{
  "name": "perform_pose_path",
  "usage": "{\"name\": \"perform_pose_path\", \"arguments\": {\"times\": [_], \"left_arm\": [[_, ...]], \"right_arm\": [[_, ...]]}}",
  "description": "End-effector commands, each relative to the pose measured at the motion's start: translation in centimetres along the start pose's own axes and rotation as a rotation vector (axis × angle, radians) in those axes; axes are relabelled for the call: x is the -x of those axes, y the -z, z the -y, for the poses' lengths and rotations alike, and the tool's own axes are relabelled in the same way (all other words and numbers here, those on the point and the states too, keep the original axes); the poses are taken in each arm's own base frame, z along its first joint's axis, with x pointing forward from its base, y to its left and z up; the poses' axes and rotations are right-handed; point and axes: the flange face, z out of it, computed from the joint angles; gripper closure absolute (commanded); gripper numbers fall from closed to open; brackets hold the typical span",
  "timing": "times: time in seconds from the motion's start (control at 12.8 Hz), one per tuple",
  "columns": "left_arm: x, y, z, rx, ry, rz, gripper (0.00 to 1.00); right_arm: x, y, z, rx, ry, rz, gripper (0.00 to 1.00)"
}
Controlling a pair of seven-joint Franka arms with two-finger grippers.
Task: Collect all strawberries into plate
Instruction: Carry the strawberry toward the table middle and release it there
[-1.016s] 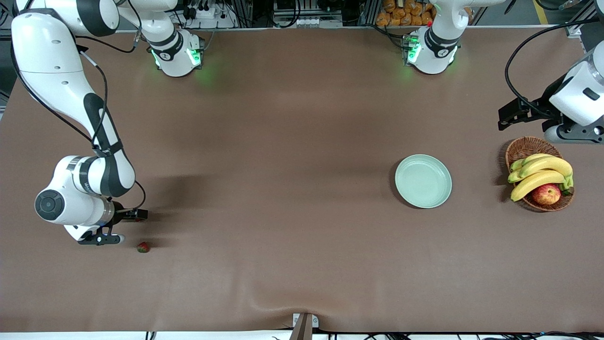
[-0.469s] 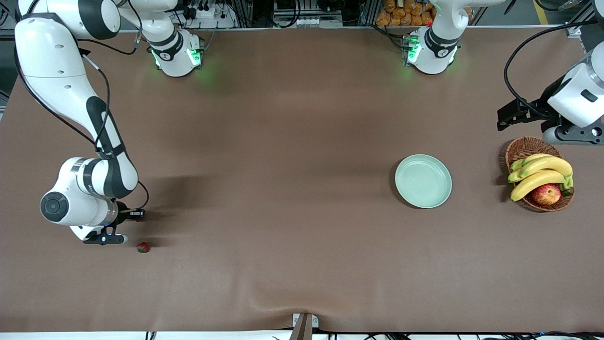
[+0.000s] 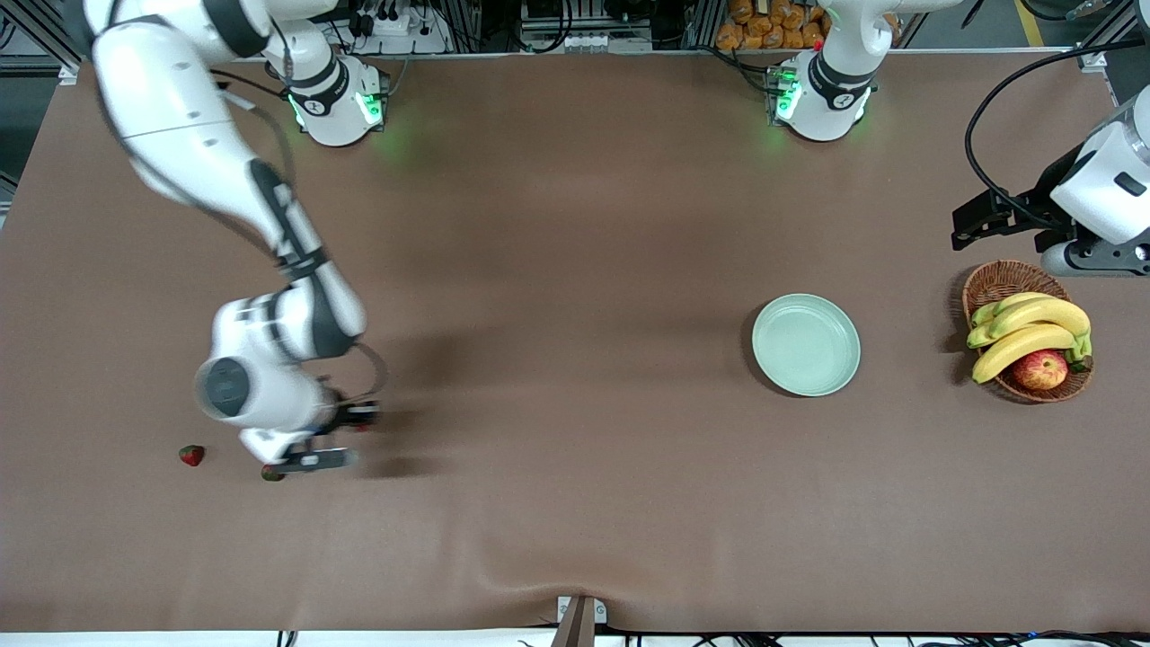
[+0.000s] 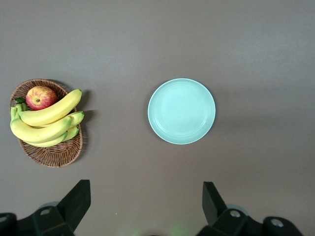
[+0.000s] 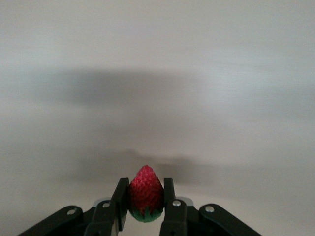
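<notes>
Next, my right gripper releases the strawberry so that it rests on the bare brown table (image 3: 523, 383), between the plate and the other two strawberries.
My right gripper (image 3: 310, 461) is shut on a red strawberry (image 5: 145, 194) with a green cap, held between both fingers just above the table near the right arm's end. Two more strawberries lie on the brown table: one (image 3: 190, 455) in the open, the other (image 3: 269, 473) partly hidden under the right gripper. The pale mint-green plate (image 3: 806, 345) sits empty toward the left arm's end and also shows in the left wrist view (image 4: 181, 111). My left gripper (image 3: 975, 220) waits open and empty above the table by the basket; its own view (image 4: 145, 204) shows the fingers wide apart.
A brown wicker basket (image 3: 995, 280) with bananas (image 3: 1024, 337) and a red-yellow apple (image 3: 1040, 368) stands beside the plate at the left arm's end of the table. It also shows in the left wrist view (image 4: 49, 152).
My right arm has swung toward the middle of the table, uncovering a strawberry that it hid before. The left arm has barely moved.
</notes>
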Motion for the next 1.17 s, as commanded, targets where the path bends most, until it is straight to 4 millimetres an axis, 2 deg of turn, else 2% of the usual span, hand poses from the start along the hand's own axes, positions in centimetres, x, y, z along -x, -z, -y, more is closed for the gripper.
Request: {"name": "perform_pose_path", "arguments": {"times": [0.0, 0.16, 0.23, 0.39, 0.55, 0.63, 0.7, 0.78, 0.86, 0.94, 1.09], "left_arm": [[0.0, 0.3, 0.2, 0.01, -0.009, -0.003, 0.0], [0.0, 0.2, 0.3, 0.009, -0.009, -0.002, 0.0], [0.0, 0.1, 0.3, 0.009, -0.008, 0.001, 0.0], [0.0, -0.2, 0.5, 0.009, -0.005, 0.008, 0.0], [0.0, -0.7, 0.8, 0.006, 0.0, 0.021, 0.0], [0.1, -1.0, 0.7, 0.006, -0.002, 0.027, 0.0], [0.1, -1.2, 0.7, 0.006, -0.002, 0.032, 0.0], [0.1, -1.3, 0.6, 0.006, -0.003, 0.034, 0.0], [0.0, -1.5, 0.3, 0.007, -0.002, 0.037, 0.0], [-0.1, -1.3, -0.8, 0.008, -0.008, 0.032, 0.0], [-0.5, -2.1, -5.4, 0.005, -0.055, 0.035, 0.0]], "right_arm": [[0.7, 1.1, 8.6, -0.014, -0.056, -0.034, 0.91], [2.5, 1.3, 15.5, -0.034, -0.113, -0.054, 0.88], [3.5, 0.5, 18.1, -0.044, -0.135, -0.066, 0.88], [4.7, -1.0, 21.3, -0.063, -0.177, -0.087, 0.88], [5.3, -1.8, 22.4, -0.069, -0.196, -0.09, 0.83], [5.8, -2.3, 23.2, -0.065, -0.186, -0.084, 0.65], [6.2, -2.5, 23.8, -0.064, -0.182, -0.082, 0.13], [6.3, -2.3, 24.2, -0.062, -0.186, -0.086, 0.0], [6.0, -1.2, 24.0, -0.067, -0.186, -0.098, 0.0], [5.0, 0.6, 22.6, -0.077, -0.212, -0.116, 0.0], [2.2, 5.5, 16.3, -0.079, -0.295, -0.13, 0.0]]}}
